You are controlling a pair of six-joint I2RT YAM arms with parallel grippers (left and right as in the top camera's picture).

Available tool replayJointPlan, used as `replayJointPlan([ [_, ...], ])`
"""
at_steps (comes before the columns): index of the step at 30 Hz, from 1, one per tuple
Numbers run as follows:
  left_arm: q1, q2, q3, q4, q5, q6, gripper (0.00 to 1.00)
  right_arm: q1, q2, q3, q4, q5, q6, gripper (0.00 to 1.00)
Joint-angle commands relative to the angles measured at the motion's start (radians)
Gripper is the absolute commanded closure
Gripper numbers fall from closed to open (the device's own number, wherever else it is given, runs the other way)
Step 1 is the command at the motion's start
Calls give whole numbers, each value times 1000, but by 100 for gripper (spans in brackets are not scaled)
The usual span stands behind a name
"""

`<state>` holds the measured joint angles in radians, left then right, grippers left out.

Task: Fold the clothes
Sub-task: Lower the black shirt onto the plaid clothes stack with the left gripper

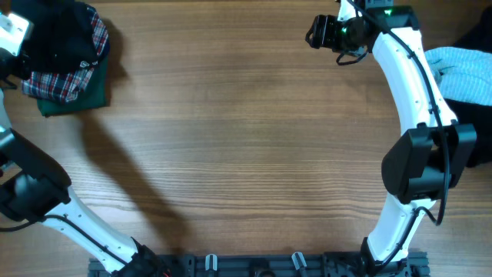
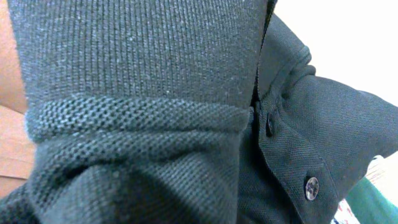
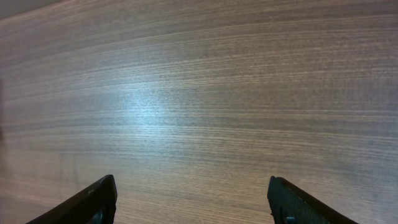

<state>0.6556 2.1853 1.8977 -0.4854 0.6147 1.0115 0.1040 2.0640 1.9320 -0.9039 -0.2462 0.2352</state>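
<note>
The black polo shirt is lying bunched and crooked on top of the plaid shirt, so next I let it go with my left gripper, close the empty fingers and press down on its top (image 1: 35, 58) with them.
A black polo shirt (image 1: 65, 31) lies bunched on top of a folded plaid shirt (image 1: 58, 83) and a green garment (image 1: 84, 96) at the table's far left corner. My left gripper (image 1: 17, 37) is at that pile, its fingers hidden by the black cloth. The left wrist view is filled by the black polo (image 2: 186, 124), with its button placket and a button (image 2: 311, 186); no fingers show. My right gripper (image 1: 314, 32) hovers over bare table at the far right, open and empty, its fingers wide apart (image 3: 193, 205).
A light blue cloth (image 1: 461, 65) and a dark garment (image 1: 477, 108) lie at the right edge, behind the right arm. The wooden table (image 1: 246, 138) spans the middle. The arm bases stand at the front edge.
</note>
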Motion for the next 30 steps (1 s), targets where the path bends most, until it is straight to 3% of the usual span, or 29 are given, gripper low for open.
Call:
replayJointPlan([
  [1, 16, 20, 27, 11, -5, -6, 65, 14, -19, -8, 8, -16, 11, 21],
  [3, 16, 22, 27, 13, -24, -9, 0, 15, -19, -8, 8, -16, 11, 21],
  [9, 21, 22, 27, 117, -127, -246, 0, 15, -19, -8, 12, -16, 11, 22],
  [19, 14, 10, 27, 239, -87, -603, 0, 15, -19, -8, 13, -16, 11, 21],
  [21, 2, -8, 27, 199, -48, -609, 9, 15, -19, -8, 15, -16, 10, 22],
  [23, -12, -31, 27, 153, -8, -609, 45, 15, -19, -8, 17, -16, 9, 22],
  [25, -27, -58, 27, 105, 10, -616, 96, 15, -19, -8, 19, -16, 3, 22],
  [30, -71, -103, 27, 20, 8, -660, 96, 15, -16, -8, 30, -16, 3, 22],
])
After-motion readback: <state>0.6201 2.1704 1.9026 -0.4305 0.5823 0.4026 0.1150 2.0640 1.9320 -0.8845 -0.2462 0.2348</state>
